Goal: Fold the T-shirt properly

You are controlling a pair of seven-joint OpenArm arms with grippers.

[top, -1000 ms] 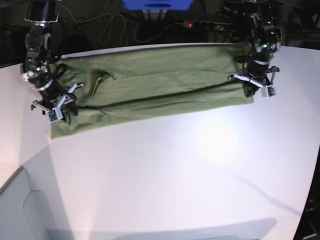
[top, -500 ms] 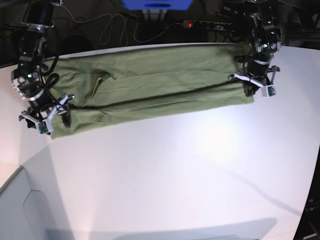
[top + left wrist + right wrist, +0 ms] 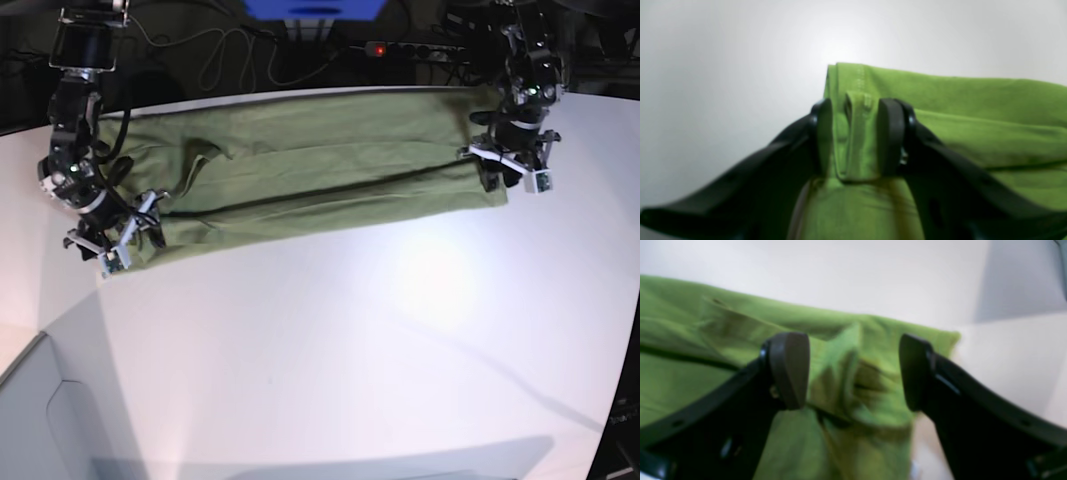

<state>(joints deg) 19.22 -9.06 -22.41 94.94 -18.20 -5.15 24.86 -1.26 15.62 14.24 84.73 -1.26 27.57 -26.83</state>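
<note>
The T-shirt's upper corner is rumpled between the fingers of the robot's right gripper, so that gripper should pinch the corner's tip (image 3: 852,356) and pull it back flat before it folds further.
The olive-green T-shirt (image 3: 320,170) lies as a long folded strip across the back of the white table (image 3: 400,350). My left gripper (image 3: 510,172) is at the strip's right end. In the left wrist view the left gripper (image 3: 855,133) is shut on a bunched, hemmed fold of the T-shirt (image 3: 957,100). My right gripper (image 3: 112,240) is at the strip's left end. In the right wrist view the right gripper (image 3: 853,373) has its fingers wide apart, astride a rumpled corner of the T-shirt (image 3: 690,323).
A power strip (image 3: 400,48) with a red light, loose cables and a blue object (image 3: 315,8) sit behind the table's far edge. A grey panel (image 3: 50,420) adjoins the table at the lower left.
My right gripper swung out to the left, then came back right onto the shirt's left end. The shirt's front-left corner has stayed where it was. My left gripper has hardly moved.
</note>
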